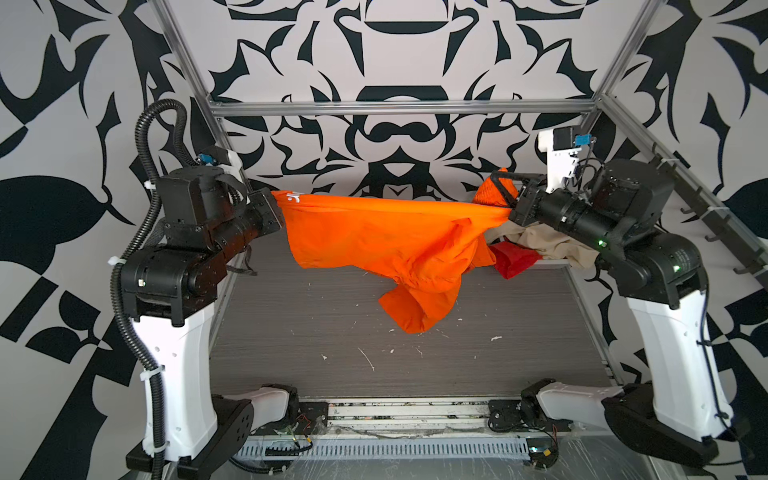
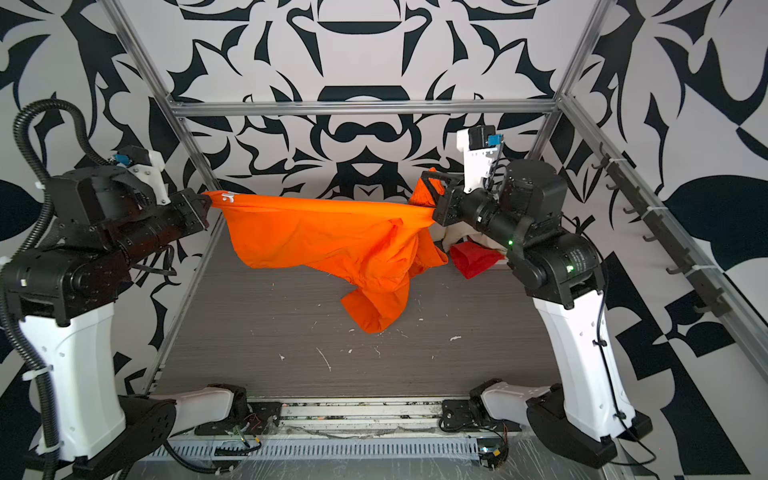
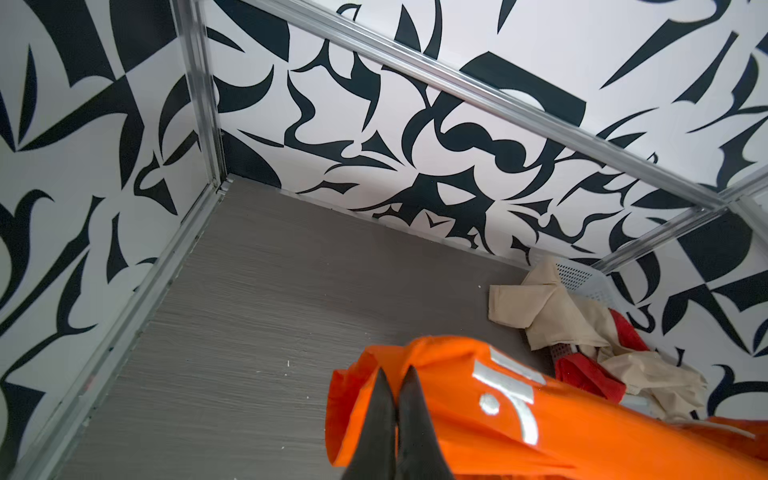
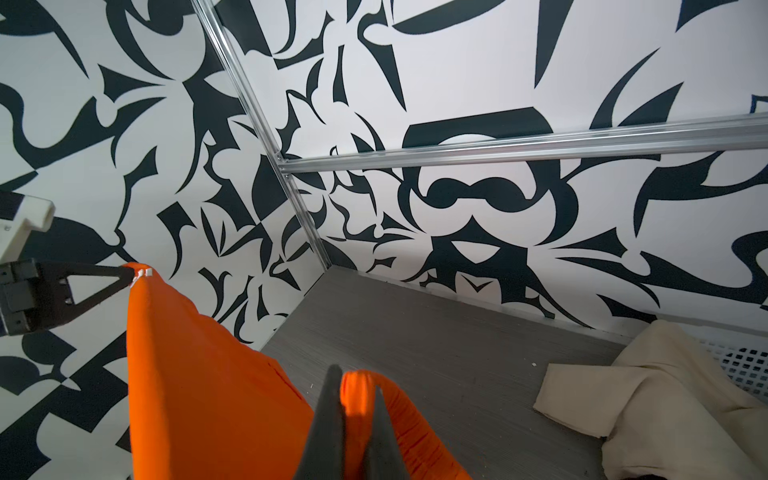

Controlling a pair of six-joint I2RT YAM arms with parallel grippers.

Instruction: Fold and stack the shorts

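Note:
The robot's right gripper needs to release the gathered waistband on the grey table [image 1: 481,357] near the table's near edge, before the red shorts.
The bright orange shorts [image 1: 374,237] hang stretched in the air between my two grippers, and one leg droops toward the table in both top views [image 2: 316,237]. My left gripper [image 3: 397,374] is shut on the end that carries the white logo [image 3: 511,390]. My right gripper [image 4: 357,378] is shut on the gathered waistband at the other end. The beige shorts [image 1: 552,245] and the red shorts [image 1: 513,259] lie crumpled together at the far right, below my right arm.
A white perforated basket [image 3: 582,278] stands in the far right corner with the beige and red cloth draped over it. The grey table [image 1: 332,353] is bounded by an aluminium frame and patterned walls. Cable clutter runs along the near edge.

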